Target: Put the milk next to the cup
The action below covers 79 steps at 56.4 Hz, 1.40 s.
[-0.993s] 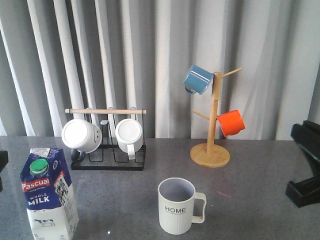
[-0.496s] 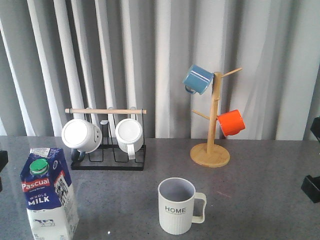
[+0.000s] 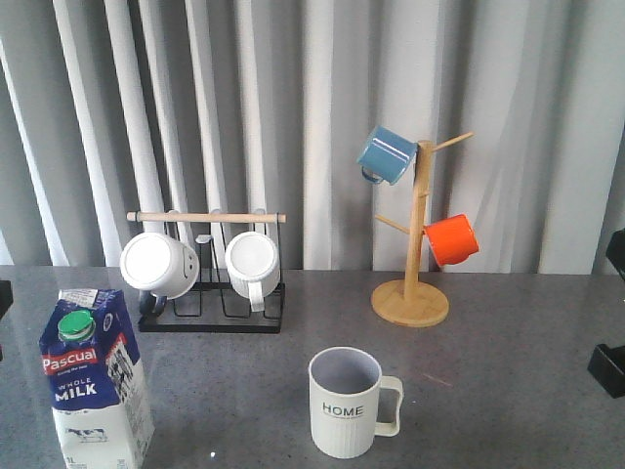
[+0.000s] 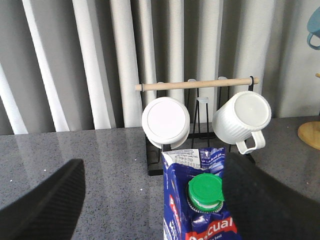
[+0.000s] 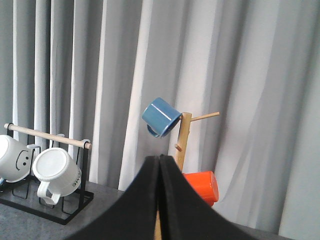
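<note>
I will close my left gripper around the red Pascual band (image 3: 83, 360) (image 4: 212, 232) of the milk, just below the milk's green cap.
The milk (image 3: 96, 381), a blue-and-white Pascual carton with a green cap, stands upright at the table's front left. The cup (image 3: 347, 403), a ribbed pale mug marked HOME, sits well to its right, handle to the right. In the left wrist view my left gripper (image 4: 155, 165) is open wide, still short of the milk (image 4: 200, 200). My right gripper (image 5: 160, 200) is shut on nothing. In the front view it shows only as dark parts at the right edge (image 3: 613, 363), far from the cup.
A black wire rack (image 3: 210, 318) with a wooden bar holds two white mugs behind the milk. A wooden mug tree (image 3: 415, 283) at the back right carries a blue mug (image 3: 388, 154) and an orange mug (image 3: 451, 239). Grey curtains close off the back.
My right arm has pulled back slightly to the right, still at the frame's edge. Milk and cup have not moved.
</note>
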Available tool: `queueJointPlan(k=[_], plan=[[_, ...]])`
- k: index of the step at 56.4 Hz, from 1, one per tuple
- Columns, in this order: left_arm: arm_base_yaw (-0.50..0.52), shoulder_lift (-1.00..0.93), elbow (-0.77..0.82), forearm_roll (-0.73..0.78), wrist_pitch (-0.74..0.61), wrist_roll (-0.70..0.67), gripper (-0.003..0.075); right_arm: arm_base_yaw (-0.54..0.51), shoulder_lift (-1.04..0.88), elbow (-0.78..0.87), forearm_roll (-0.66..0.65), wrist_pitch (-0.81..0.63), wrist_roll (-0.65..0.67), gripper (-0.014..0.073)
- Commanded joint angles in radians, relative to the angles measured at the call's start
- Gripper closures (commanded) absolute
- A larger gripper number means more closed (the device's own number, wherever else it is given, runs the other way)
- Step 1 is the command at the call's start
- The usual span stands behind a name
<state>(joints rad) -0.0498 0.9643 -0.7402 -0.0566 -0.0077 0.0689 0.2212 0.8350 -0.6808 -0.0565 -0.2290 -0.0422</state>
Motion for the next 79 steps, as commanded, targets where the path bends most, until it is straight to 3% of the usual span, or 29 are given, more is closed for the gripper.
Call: queueJointPlan(k=[1,10,17,24,66,79], plan=[[-0.003,-0.010,-0.034,-0.005,-0.083,-0.009,0.0187,-0.005,-0.006,-0.028,-0.003,-0.069,0.003,0.0602],[-0.032,-0.010,-0.034,-0.066,-0.105,-0.137,0.0149,-0.005,-0.006,-0.028,-0.003,-0.069,0.003,0.0602],[-0.067,0.006,-0.034,-0.053,-0.219,-0.140,-0.0016,-0.005,-0.006,-0.028,-0.003,-0.069,0.003,0.0602],[-0.093,0.063,-0.034,-0.056,-0.317,-0.155,-0.0011,-0.005,-0.006,-0.028,-0.003,-0.069,0.003,0.0602],[-0.105,0.409,-0.034,-0.053,-0.406,-0.229,0.0009,-0.005,-0.006,-0.028,-0.003,-0.068,0.003,0.0602],[-0.104,0.434,-0.034,-0.053,-0.443,-0.217,0.0109,-0.005,-0.006,-0.028,-0.003,-0.069,0.003,0.0602]])
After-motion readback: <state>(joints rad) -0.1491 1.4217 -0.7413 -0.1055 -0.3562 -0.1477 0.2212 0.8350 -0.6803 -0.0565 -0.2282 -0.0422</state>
